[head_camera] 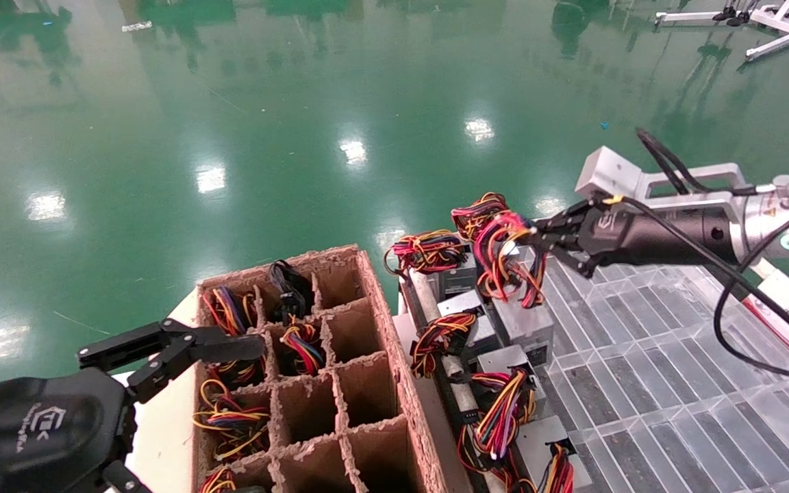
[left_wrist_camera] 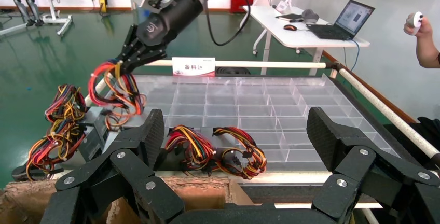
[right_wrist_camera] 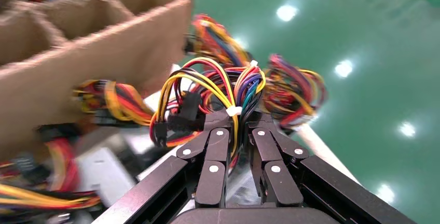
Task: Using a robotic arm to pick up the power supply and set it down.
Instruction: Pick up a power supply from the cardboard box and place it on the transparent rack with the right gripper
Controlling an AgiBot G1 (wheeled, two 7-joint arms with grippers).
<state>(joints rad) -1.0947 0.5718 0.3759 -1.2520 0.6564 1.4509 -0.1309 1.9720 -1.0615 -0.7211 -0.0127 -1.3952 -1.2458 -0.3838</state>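
Note:
Next, I set the power supply in the clear tray (head_camera: 516, 309) with my right gripper, beside the row's far power supplies.
The robotic arm (head_camera: 682, 236) reaches in from the right over the clear tray. Its right gripper (head_camera: 537, 241) is shut on the looped red, yellow and blue wires of the power supply (head_camera: 524, 322), a silver-grey box that hangs tilted below the fingers. The right wrist view shows the wire loop (right_wrist_camera: 207, 81) pinched between the right gripper's (right_wrist_camera: 236, 119) closed fingers. The left wrist view shows the same held wire loop (left_wrist_camera: 117, 86) farther off. My left gripper (head_camera: 220, 356) is parked low at the left beside the cardboard box, and its jaws stand wide open and empty (left_wrist_camera: 236, 136).
A cardboard box (head_camera: 374, 322) with divider cells holds several wired units. More power supplies (head_camera: 504, 404) lie in a row along the edge of the clear compartment tray (head_camera: 655, 383). A white label sign (left_wrist_camera: 193, 66), a desk with a laptop (left_wrist_camera: 347, 19) and a person's arm (left_wrist_camera: 428, 47) are beyond.

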